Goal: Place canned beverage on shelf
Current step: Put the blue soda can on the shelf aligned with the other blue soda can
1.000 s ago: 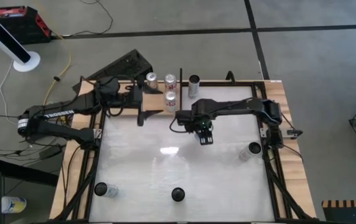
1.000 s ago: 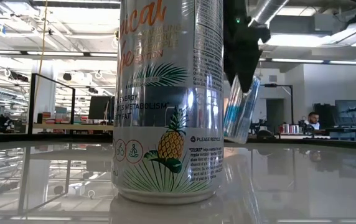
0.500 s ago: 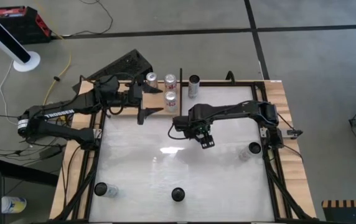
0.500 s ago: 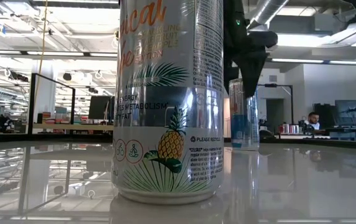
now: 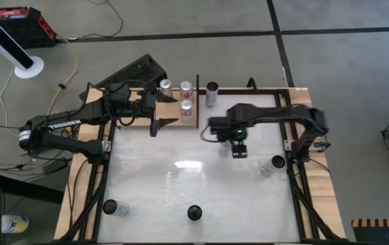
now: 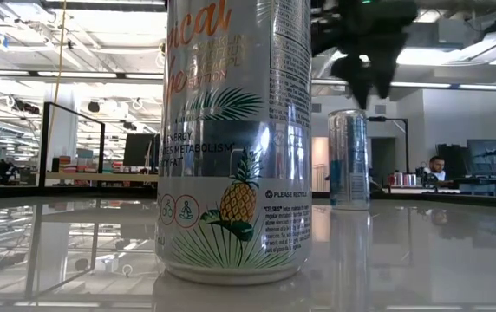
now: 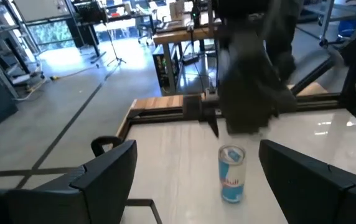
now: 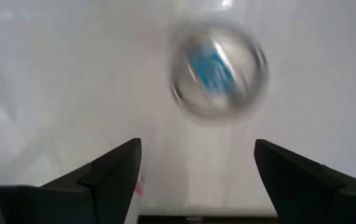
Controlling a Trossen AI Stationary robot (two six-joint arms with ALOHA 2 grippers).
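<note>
The slim silver-and-blue can beneath my right gripper needs to be next for my left gripper, which should go there and close around the can's upper body [image 5: 224, 148] [image 7: 232, 169], just below its rim.
A slim silver-and-blue can [image 7: 231, 173] stands upright on its base on the white tabletop, right of the middle; it also shows in the low view [image 6: 349, 159] and, blurred, from above [image 8: 218, 68]. My right gripper [image 5: 239, 146] hangs open above it and a little to its right, pointing down, clear of it [image 6: 365, 52]. My left gripper [image 5: 160, 114] waits open and level at the far left, beside the pale wooden shelf [image 5: 178, 114], facing the can. Two cans [image 5: 187, 107] stand on the shelf by its thin black upright [image 5: 197, 101].
One can [image 5: 212, 92] stands at the far edge right of the shelf and another [image 5: 166, 86] on the shelf, at its far edge. More cans stand at the right [image 5: 273, 165], near left [image 5: 109, 206] and near middle [image 5: 194, 212]; the last fills the low view [image 6: 235, 139].
My right gripper has brought the can down from a tilted, lifted hold, stood it upright on the table and let go. It has then risen and gone toward the table's right edge. The can stays standing.
</note>
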